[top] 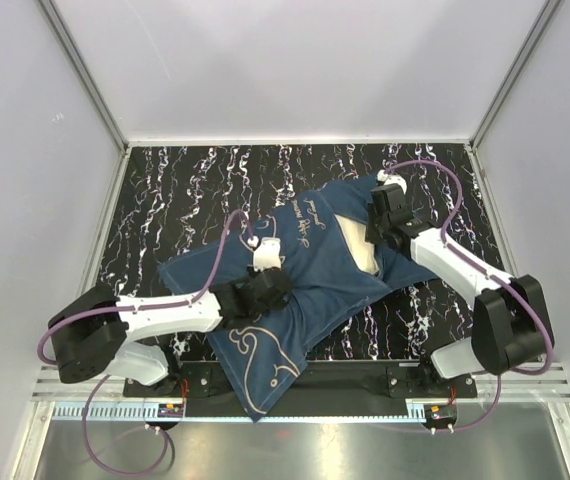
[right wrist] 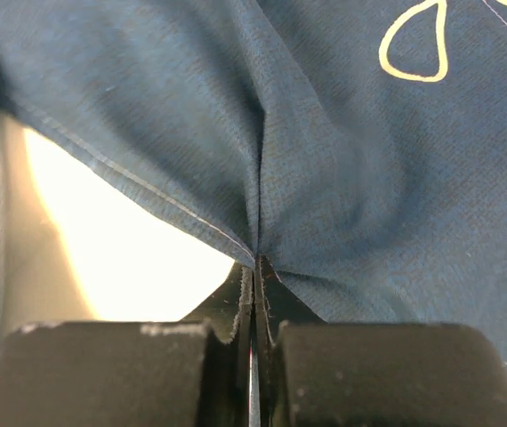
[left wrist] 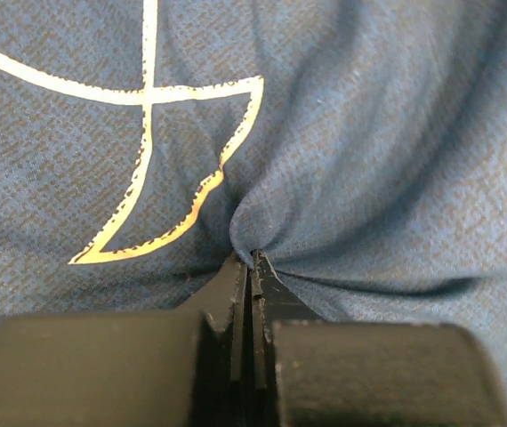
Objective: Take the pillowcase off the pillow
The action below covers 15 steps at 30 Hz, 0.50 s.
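Observation:
The robot's left gripper is pinching the middle of the pillowcase, away from the pillowcase's opening, so it should open and take the pillowcase's hem (top: 356,266) beside the cream pillow.
The navy-blue pillowcase (top: 295,290) with pale gold drawings lies across the middle of the dark marbled table, one corner hanging over the near edge. The cream pillow (top: 358,245) shows through the case's opening at the right. My left gripper (top: 270,285) is shut on a pinch of the pillowcase (left wrist: 342,160) near its middle, beside a gold fish-tail drawing (left wrist: 160,169). My right gripper (top: 380,222) is shut on the hemmed edge of the pillowcase (right wrist: 360,178) at the opening, with the pillow (right wrist: 120,240) bright just left of its fingers.
The dark marbled table (top: 185,190) is walled by white panels at left, right and back. A metal rail (top: 525,385) runs along the near edge by the arm bases. Purple cables loop from both arms over the cloth and table.

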### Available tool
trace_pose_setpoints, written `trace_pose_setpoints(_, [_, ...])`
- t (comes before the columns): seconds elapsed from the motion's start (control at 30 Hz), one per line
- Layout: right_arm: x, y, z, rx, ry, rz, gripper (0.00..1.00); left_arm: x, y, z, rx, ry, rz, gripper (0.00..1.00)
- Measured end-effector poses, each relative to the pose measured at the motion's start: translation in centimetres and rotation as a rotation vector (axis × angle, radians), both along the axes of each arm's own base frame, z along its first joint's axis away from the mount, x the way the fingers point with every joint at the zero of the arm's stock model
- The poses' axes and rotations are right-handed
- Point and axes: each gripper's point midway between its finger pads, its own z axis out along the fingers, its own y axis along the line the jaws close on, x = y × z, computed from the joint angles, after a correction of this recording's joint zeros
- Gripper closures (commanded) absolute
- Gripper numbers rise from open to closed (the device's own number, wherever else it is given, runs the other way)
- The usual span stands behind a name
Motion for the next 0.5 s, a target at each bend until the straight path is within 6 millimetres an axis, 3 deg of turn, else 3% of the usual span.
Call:
trace_pose_setpoints(0.23, [-3.8,-0.2,3.2,0.089,-0.058,0.029,1.00,3.8,2.3,1.0,-0.073,0.016,0.082,1.00])
trace_pose_setpoints(0.33, [-5.8,0.3,4.7,0.164,-0.093,0.051,1.00,6.6,5.1,1.6,-0.072,0.010,0.163,1.00])
trace_pose_setpoints(0.5, [-8.9,3.1,3.5,0.216,-0.049,0.119,1.00,10.8,6.9,2.6,-0.027,0.012,0.223,1.00])
